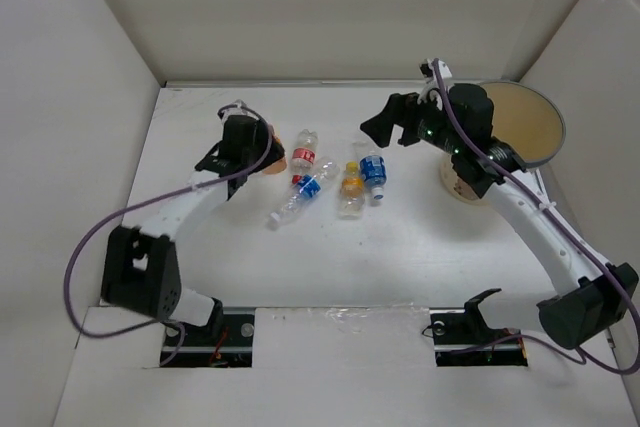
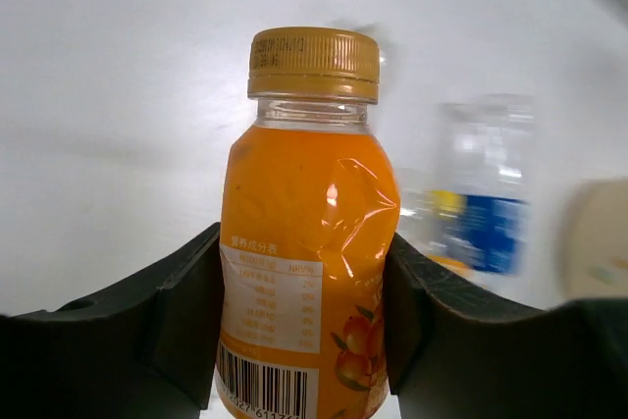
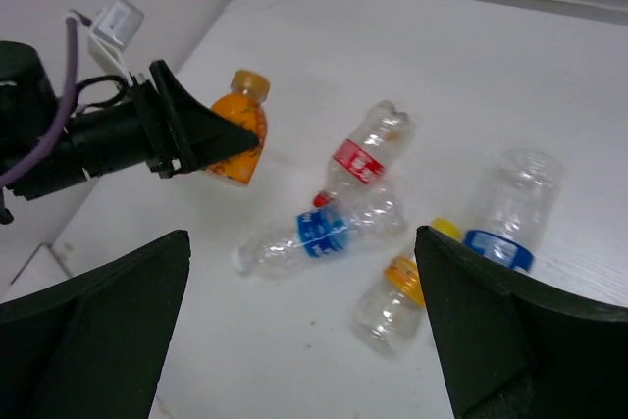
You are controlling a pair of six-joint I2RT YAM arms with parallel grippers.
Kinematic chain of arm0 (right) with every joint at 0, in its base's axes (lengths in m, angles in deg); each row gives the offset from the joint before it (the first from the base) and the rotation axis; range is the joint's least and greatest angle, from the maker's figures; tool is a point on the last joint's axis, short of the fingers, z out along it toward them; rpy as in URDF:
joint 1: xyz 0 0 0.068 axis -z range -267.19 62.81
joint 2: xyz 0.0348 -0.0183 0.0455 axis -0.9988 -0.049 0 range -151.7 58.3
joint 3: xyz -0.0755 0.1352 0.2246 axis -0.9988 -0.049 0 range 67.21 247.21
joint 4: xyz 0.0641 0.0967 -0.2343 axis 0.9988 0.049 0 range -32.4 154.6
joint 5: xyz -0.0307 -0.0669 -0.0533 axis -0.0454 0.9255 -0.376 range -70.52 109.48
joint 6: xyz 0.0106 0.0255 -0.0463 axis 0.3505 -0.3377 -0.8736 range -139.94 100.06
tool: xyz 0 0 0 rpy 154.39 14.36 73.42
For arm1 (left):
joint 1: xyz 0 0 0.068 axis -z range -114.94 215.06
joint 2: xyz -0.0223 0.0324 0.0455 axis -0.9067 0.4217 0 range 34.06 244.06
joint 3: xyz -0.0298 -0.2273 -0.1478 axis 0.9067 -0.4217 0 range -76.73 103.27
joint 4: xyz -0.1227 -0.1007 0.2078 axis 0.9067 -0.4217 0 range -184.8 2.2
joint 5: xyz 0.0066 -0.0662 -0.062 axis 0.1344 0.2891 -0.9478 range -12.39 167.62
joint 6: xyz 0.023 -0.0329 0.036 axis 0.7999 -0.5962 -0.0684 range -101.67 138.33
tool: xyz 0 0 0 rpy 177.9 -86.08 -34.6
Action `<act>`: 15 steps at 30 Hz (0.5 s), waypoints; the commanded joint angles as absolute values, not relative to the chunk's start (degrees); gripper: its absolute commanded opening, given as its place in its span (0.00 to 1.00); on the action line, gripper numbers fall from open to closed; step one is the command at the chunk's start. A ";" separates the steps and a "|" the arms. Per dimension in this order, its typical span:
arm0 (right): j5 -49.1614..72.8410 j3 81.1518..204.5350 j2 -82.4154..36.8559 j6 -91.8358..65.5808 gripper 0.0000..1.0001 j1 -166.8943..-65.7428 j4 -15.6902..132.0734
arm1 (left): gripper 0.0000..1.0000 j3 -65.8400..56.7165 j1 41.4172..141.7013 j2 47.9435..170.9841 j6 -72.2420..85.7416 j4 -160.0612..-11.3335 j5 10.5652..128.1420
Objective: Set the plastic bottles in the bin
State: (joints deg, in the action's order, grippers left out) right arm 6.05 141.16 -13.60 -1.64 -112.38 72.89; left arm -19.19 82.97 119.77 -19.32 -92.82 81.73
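Next, my right gripper grips the gold cap [image 1: 272,131] [image 3: 251,83] of the orange-filled bottle, so that it takes the bottle over from my left gripper for the bin.
My left gripper [image 1: 250,154] is shut on an orange-filled bottle [image 1: 275,160] with a gold cap at the table's back left; in the left wrist view the gripper [image 2: 302,287] clamps the bottle [image 2: 309,203] on both sides. Several more bottles lie mid-table: a red-label one [image 1: 304,153], a blue-label one on its side [image 1: 298,199], a clear one with a yellow cap and an orange label [image 1: 351,190], and a blue-label one [image 1: 373,173]. My right gripper [image 1: 385,127] is open and empty above them [image 3: 304,331]. The cream bin [image 1: 530,127] stands back right, partly hidden by the right arm.
White walls close in the table on the left, back and right. The right wrist view shows the left gripper [image 3: 196,134] with the orange bottle [image 3: 238,134] beside the red-label bottle [image 3: 363,154] and the lying blue-label bottle [image 3: 324,233].
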 commanded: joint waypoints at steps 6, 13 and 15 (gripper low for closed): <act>-22.76 140.95 -17.19 4.91 1.00 -113.38 48.85 | 0.00 -27.68 87.12 96.22 -12.09 -61.67 53.92; -29.21 138.85 -19.57 13.54 1.00 -115.66 33.71 | 0.00 -33.92 89.84 94.26 -13.48 -46.16 32.89; -28.51 138.84 -20.27 14.07 1.00 -116.20 33.69 | 0.00 -34.80 90.54 93.65 -14.10 -42.47 30.08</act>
State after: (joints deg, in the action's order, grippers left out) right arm -24.99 139.11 -20.13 10.80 -114.70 43.49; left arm -33.90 89.81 94.72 -13.85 -54.72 40.84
